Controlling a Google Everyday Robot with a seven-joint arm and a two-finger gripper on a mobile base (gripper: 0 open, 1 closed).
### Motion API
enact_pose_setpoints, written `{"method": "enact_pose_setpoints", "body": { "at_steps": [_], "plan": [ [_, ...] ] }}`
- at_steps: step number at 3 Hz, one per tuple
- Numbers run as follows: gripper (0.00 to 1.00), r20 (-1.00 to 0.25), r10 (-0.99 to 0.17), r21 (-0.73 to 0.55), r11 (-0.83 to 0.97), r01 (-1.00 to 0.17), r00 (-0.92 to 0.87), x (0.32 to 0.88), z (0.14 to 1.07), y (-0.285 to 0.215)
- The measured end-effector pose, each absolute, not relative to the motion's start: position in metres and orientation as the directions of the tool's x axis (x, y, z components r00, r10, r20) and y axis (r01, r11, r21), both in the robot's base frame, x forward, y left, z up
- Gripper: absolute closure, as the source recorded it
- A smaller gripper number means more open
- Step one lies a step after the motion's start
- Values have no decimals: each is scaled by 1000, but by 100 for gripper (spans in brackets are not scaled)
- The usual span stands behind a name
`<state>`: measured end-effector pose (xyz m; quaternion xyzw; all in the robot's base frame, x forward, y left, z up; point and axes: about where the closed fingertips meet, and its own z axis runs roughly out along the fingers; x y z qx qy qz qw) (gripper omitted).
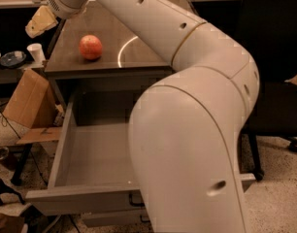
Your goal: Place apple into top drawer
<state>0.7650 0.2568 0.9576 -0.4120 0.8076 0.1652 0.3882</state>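
Note:
Next, my gripper will go to the top of the apple (90, 41) on the brown cabinet top and close there.
The apple (90, 47) is a small orange-red fruit that sits on the brown cabinet top (105, 30), near its left front part. The top drawer (92, 154) is pulled wide open below it and its grey inside holds nothing that I can see. Its front handle is mostly hidden behind my arm. My gripper (40, 22), with pale yellowish fingers, hangs at the far left edge of the cabinet top, up and to the left of the apple and apart from it. My big white arm (187, 106) covers the right half of the view. The white bowl is hidden.
A cardboard box (27, 101) leans against the cabinet's left side. A white cup (36, 52) and a dark dish (12, 58) stand on a low shelf at the left. A black office chair (274, 57) stands at the right. A narrower drawer front (109, 220) shows below.

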Motion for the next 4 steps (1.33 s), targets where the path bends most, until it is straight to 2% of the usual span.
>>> {"method": "enact_pose_setpoints", "body": {
  "at_steps": [2, 4],
  "plan": [
    [0, -723, -463, 66, 691, -719, -512, 791, 899, 239],
    [0, -693, -425, 75, 761, -645, -582, 807, 868, 201]
  ]
}}
